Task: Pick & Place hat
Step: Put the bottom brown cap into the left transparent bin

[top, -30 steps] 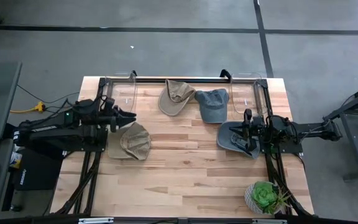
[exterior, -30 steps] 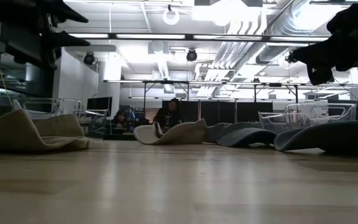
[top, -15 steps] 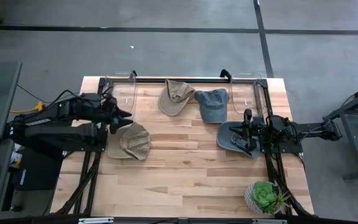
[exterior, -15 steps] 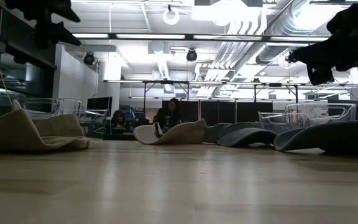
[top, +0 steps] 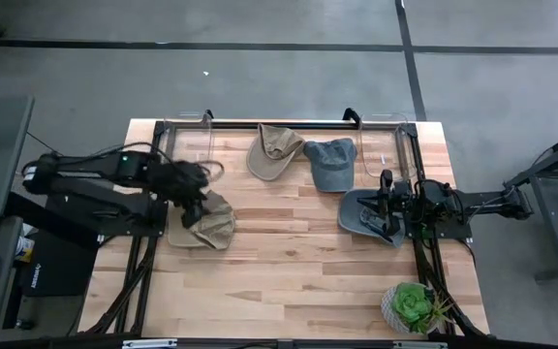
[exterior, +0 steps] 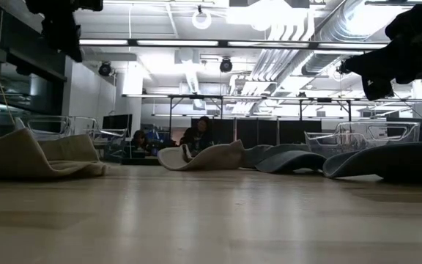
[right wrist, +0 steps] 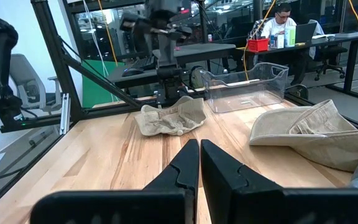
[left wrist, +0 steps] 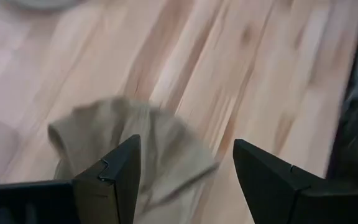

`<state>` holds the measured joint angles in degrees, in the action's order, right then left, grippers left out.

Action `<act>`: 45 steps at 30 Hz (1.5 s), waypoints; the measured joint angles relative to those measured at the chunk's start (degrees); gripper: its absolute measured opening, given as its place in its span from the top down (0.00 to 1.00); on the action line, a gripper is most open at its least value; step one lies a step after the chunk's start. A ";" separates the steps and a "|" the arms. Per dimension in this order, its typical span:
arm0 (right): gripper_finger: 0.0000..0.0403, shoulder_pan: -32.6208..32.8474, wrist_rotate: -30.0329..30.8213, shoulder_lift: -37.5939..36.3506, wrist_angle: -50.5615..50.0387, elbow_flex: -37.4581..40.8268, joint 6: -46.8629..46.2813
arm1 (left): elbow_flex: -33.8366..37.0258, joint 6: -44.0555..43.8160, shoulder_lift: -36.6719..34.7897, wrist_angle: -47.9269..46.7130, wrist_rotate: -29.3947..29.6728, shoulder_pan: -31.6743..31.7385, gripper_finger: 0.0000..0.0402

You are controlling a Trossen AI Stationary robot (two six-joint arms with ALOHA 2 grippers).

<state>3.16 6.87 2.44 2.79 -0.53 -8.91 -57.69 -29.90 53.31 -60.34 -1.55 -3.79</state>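
The crumpled tan hat has a near edge (top: 221, 246) (left wrist: 205, 173) on the side facing away from the clear bins. My left gripper will close on it next.
A crumpled tan hat (top: 208, 219) lies on the left part of the table. My left gripper (top: 198, 192) hangs above its far-left edge, open and pointing down; in the left wrist view the tan hat (left wrist: 135, 140) shows below, between the spread fingers (left wrist: 185, 171), and is not touched. My right gripper (top: 387, 205) hovers shut over a dark grey hat (top: 361, 215) on the right; in the low view that arm (exterior: 405, 48) stands well above the table. A second tan hat (top: 273, 150) and a blue-grey cap (top: 330, 163) rest near the far edge.
Two clear bins sit at the far edge, one left (top: 188, 143) and one right (top: 386, 145). A potted green plant (top: 413, 306) stands at the near right corner. Bare wood (top: 289, 262) fills the middle and near part. People sit at desks beyond the table (exterior: 196, 136).
My left arm has raised its elbow and tipped its gripper from pointing level toward the table's right to pointing down, shifting slightly toward the near edge over the tan hat. The hats have not moved.
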 joint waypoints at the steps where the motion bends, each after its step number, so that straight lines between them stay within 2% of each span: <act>1: 0.97 0.00 0.00 0.01 0.00 0.01 -0.01 | -1.02 0.45 1.60 -1.93 0.88 -1.62 0.46; 6: 0.97 0.00 0.00 0.00 0.00 0.02 -0.02 | -3.41 1.72 7.38 -5.74 3.45 -8.81 0.46; 10: 0.97 0.00 0.00 0.01 0.00 0.00 -0.02 | -3.50 1.65 9.83 -5.51 4.25 -13.91 0.46; 14: 0.97 0.00 0.00 0.00 0.00 0.00 -0.02 | -3.50 2.04 11.75 -5.55 7.64 -18.60 0.46; 20: 0.97 0.00 0.01 0.01 0.00 0.01 -0.02 | -3.50 3.17 14.33 -5.59 7.90 -24.28 0.46; 26: 0.97 0.00 0.00 0.00 0.00 0.02 -0.02 | -3.50 5.86 17.98 -5.61 8.20 -28.47 0.35; 30: 0.97 0.00 0.00 0.00 0.00 0.00 -0.01 | -3.50 6.98 20.99 -5.33 10.45 -29.78 0.25; 34: 0.97 0.00 0.02 0.00 0.00 0.00 -0.02 | -3.48 6.96 24.63 -5.10 9.87 -29.75 0.17; 45: 0.97 0.00 0.00 0.00 0.00 0.00 -0.01 | -3.45 6.79 33.36 2.14 9.90 -29.62 0.17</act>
<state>3.16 6.87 2.44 2.79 -0.53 -8.92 -61.14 -23.11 86.67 -58.20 8.35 -33.41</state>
